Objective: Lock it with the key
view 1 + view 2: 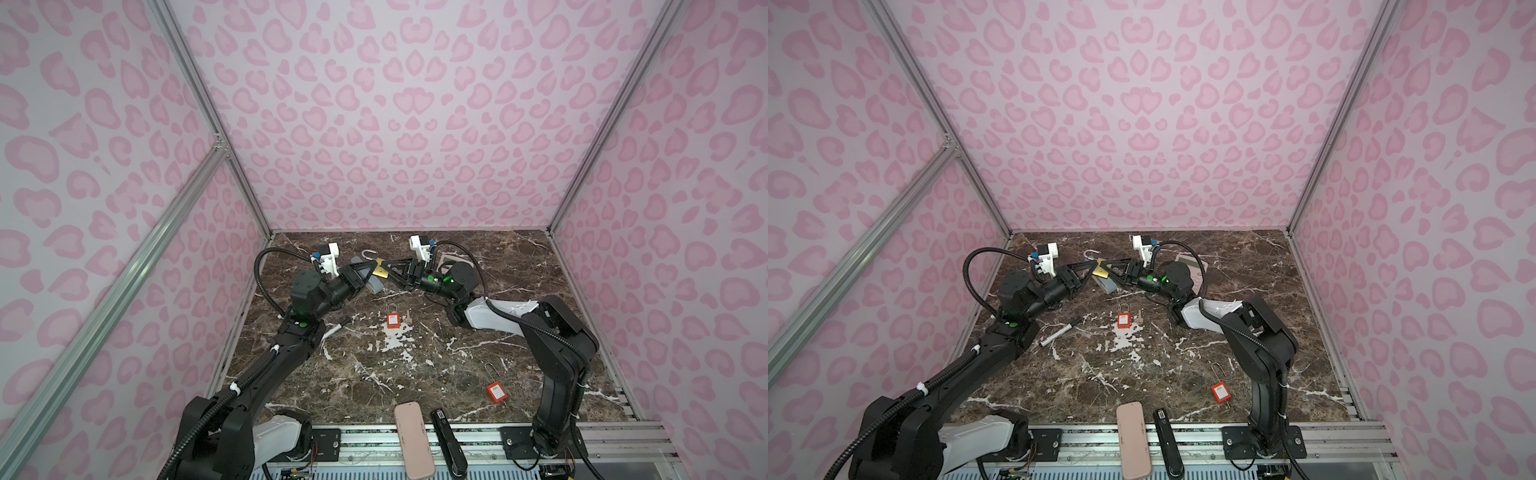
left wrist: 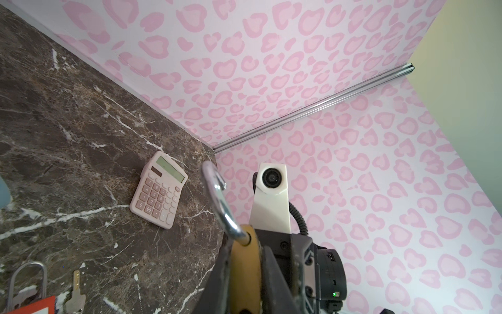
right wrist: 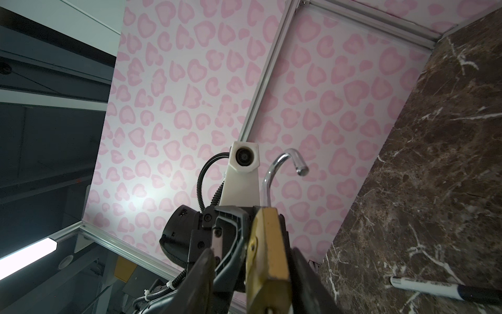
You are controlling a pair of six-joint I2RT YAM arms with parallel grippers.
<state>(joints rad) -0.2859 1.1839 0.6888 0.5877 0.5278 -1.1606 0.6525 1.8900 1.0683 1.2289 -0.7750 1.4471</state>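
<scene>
The robot's left gripper holds the brass body, away from the open shackle, so it should leave the body to the right gripper and take the shackle (image 1: 368, 252).
A brass padlock (image 1: 380, 270) (image 1: 1100, 270) hangs above the back of the marble table, between the two grippers. Its steel shackle (image 2: 217, 195) (image 3: 285, 160) is swung open. My left gripper (image 1: 371, 268) (image 2: 245, 271) is shut on the flat faces of the brass body (image 2: 245, 266). My right gripper (image 1: 388, 271) (image 3: 252, 261) comes from the opposite side. Its fingers straddle the padlock (image 3: 267, 244), with a gap showing at one finger. A key (image 1: 409, 319) (image 2: 76, 293) lies flat on the table beside an orange padlock (image 1: 393, 320).
A pink calculator (image 2: 159, 190) lies at the back right. A grey-blue block (image 1: 365, 279) lies under the left gripper and a marker (image 1: 1061, 332) near the left arm. A second orange padlock (image 1: 496, 391) is at the front right; a pink case (image 1: 413, 440) and a black stapler (image 1: 449, 444) are at the front edge.
</scene>
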